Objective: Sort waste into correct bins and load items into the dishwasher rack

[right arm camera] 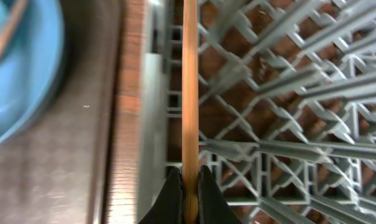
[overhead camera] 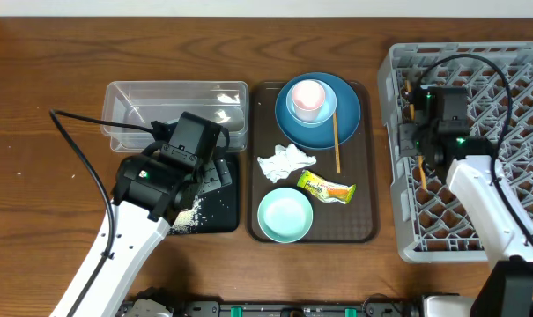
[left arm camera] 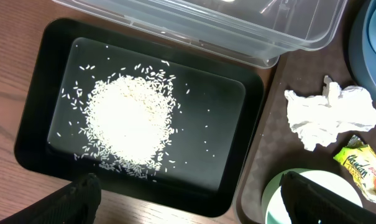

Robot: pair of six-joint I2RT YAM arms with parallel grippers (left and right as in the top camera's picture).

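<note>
Next, I let go of the chopstick with my right gripper just inside the grey rack's side (overhead camera: 412,150) (right arm camera: 191,177) facing the brown serving tray.
My left gripper (left arm camera: 191,200) hangs open over the near edge of the black tray (left arm camera: 32,149), which holds a heap of white rice (left arm camera: 127,119). The clear tub (overhead camera: 176,110) stands behind that tray. On the brown serving tray lie the crumpled napkin (overhead camera: 285,163), the snack wrapper (overhead camera: 326,187), the mint bowl (overhead camera: 285,216) and the dark-blue plate (overhead camera: 345,110) carrying a saucer, the pink cup (overhead camera: 308,95) and one chopstick (overhead camera: 336,141). My right gripper (right arm camera: 190,190) is shut on the other chopstick (right arm camera: 190,87) over the left edge of the grey rack (overhead camera: 477,202).
The brown serving tray (overhead camera: 359,211) sits between the black tray and the rack, with a narrow strip of wooden table on each side. My left arm (overhead camera: 151,189) covers much of the black tray from above. A black cable (overhead camera: 81,150) loops through the air from my left arm.
</note>
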